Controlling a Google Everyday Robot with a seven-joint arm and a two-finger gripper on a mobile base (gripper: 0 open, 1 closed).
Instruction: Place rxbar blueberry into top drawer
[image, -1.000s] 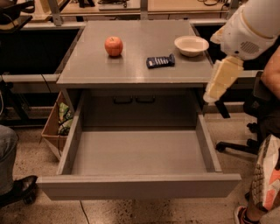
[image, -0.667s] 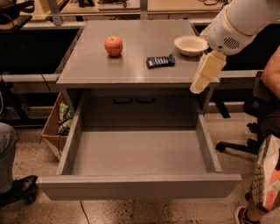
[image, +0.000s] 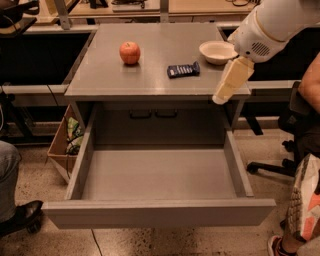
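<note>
The rxbar blueberry is next, and my gripper needs to go to it and close on its end (image: 193, 70) nearest the white bowl.
The rxbar blueberry (image: 183, 69), a dark navy wrapper, lies flat on the grey cabinet top (image: 110, 80), right of centre. The top drawer (image: 158, 213) is pulled fully out below and nothing lies in it. My gripper (image: 220, 96) hangs from the white arm at the upper right, over the cabinet top's front right corner. It is right of and nearer than the bar, apart from it, with nothing seen in it.
A red apple (image: 129, 52) sits left of the bar and a white bowl (image: 217, 51) at the back right. A cardboard box (image: 64, 145) stands left of the cabinet. People's legs are at the left edge (image: 10, 185) and right edge (image: 302, 210). An office chair base (image: 275, 165) is at the right.
My arm and gripper have moved left and slightly up, from beside the cabinet's right edge to over its front right corner. The bar, apple, bowl and drawer have not moved.
</note>
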